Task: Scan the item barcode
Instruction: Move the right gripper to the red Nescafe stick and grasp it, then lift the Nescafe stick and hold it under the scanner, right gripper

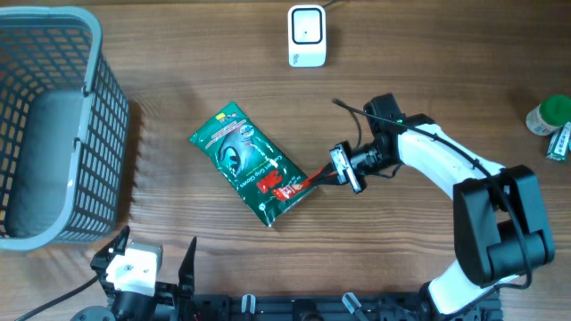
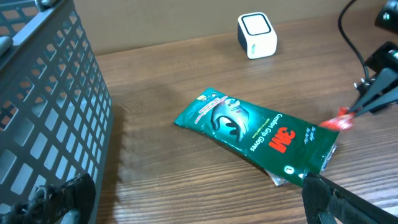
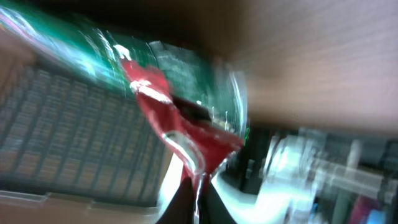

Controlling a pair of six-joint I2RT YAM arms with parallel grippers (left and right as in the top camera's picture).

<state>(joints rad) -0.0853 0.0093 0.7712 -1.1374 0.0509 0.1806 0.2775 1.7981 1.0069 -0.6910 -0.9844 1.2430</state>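
Observation:
The red sachet is pinched near its end by my right gripper, so I need to lay it down beside the glove packet and take it nearer its middle (image 1: 302, 186).
The item is a green 3M glove packet (image 1: 245, 160) lying slantwise on the wooden table, printed face up, with no barcode showing. My right gripper (image 1: 314, 181) is shut on a separate red sachet, over the packet's lower right corner. The blurred right wrist view shows the same grip: the separate red sachet (image 3: 180, 134) runs down between the closed fingertips (image 3: 198, 199). From the left wrist, the packet (image 2: 249, 127) lies mid-table and the right gripper (image 2: 351, 112) pinches a separate red sachet. My left gripper (image 1: 147, 260) stands open at the front left, nothing between its fingers (image 2: 329, 199).
A white scanner (image 1: 306, 36) stands at the back centre, also visible from the left wrist (image 2: 257, 35). A grey mesh basket (image 1: 107, 116) fills the left side (image 2: 56, 106). A green-capped bottle (image 1: 549, 114) and a small packet (image 1: 559, 141) sit at the right edge.

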